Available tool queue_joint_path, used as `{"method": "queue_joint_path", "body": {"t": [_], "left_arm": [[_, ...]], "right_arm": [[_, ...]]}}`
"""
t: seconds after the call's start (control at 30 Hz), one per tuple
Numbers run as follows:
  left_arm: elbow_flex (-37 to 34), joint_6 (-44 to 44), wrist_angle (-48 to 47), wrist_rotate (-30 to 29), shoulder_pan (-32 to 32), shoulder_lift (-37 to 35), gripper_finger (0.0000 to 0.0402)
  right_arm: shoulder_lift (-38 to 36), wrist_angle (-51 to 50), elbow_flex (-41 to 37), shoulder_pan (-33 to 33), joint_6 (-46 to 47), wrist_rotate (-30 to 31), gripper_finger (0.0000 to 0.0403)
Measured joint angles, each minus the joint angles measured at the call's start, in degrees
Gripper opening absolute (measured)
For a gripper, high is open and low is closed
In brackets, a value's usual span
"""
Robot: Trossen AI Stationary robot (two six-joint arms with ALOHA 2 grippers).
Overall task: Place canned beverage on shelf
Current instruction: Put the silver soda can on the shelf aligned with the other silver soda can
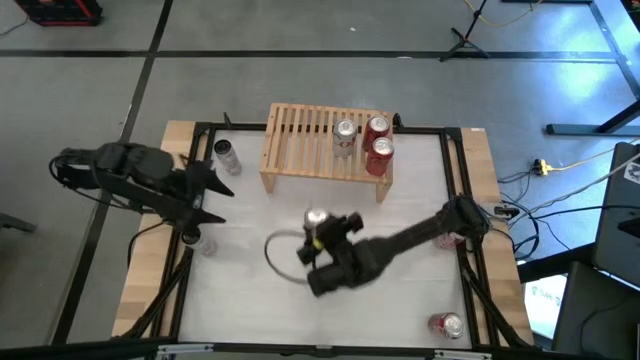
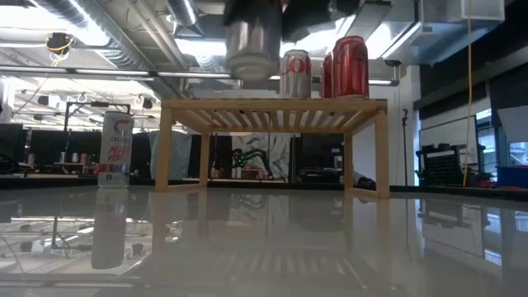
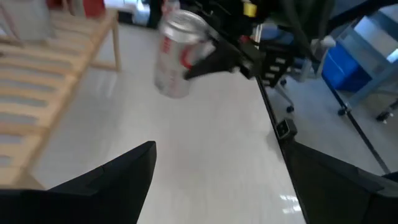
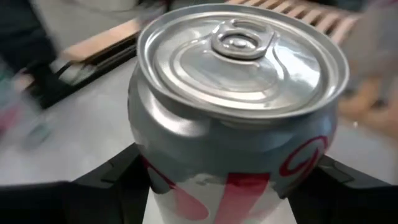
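Observation:
The canned beverage will go down from my right gripper onto the slats [image 1: 343, 168] just in front of the shelf's silver can.
A silver canned beverage with red lettering [image 4: 239, 93] hangs above the table in front of the shelf, with my right gripper [image 1: 318, 230] shut on it. The low view shows this can [image 2: 252, 41] higher than the shelf top. The light-wood shelf [image 1: 300, 140] stands at the table's far side. On its slatted top stand a silver can [image 1: 345, 135] and two red cans [image 1: 378, 140]. My left gripper [image 1: 215, 182] is open with nothing in it, raised over the table's left side. My right gripper pinches the can's side wall [image 4: 155, 168] between its two fingers [image 4: 118, 177], below the top rim. The fingers come slanting down from the table's near right side. The can is top up, slightly tilted and lifted clear of the table [image 3: 177, 53].
A silver can [image 1: 226, 155] stands on the table left of the shelf. Another can [image 1: 205, 240] is by the left arm at the left edge. A red can [image 1: 447, 325] stands at the near right corner. A cable loop [image 1: 275, 250] hangs by the right arm.

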Motion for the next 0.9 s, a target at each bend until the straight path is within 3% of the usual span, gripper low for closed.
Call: {"method": "queue_joint_path", "body": {"t": [0.17, 0.33, 0.6, 0.9], "left_arm": [[0.0, 2.81, 0.04, -1.03, 1.68, -3.47, 0.0348], [0.0, 3.95, 0.13, -1.04, 2.32, -4.96, 0.0348], [0.0, 4.01, 0.2, -2.49, 2.32, -4.92, 0.0348], [0.0, 3.05, 0.22, -4.23, 2.3, -4.9, 0.0348]], "right_arm": [[-0.06, -13.8, 6.13, -4.2, 5.35, 0.86, 0.0273], [-1.52, -20.43, 7.32, -6.88, 9.8, 1.91, 0.0273], [-2.16, -21.89, 6.61, -12.94, 11.66, 2.55, 0.0273], [-2.18, -22.07, 1.87, -15.77, 20.86, 2.21, 0.0273]]}}
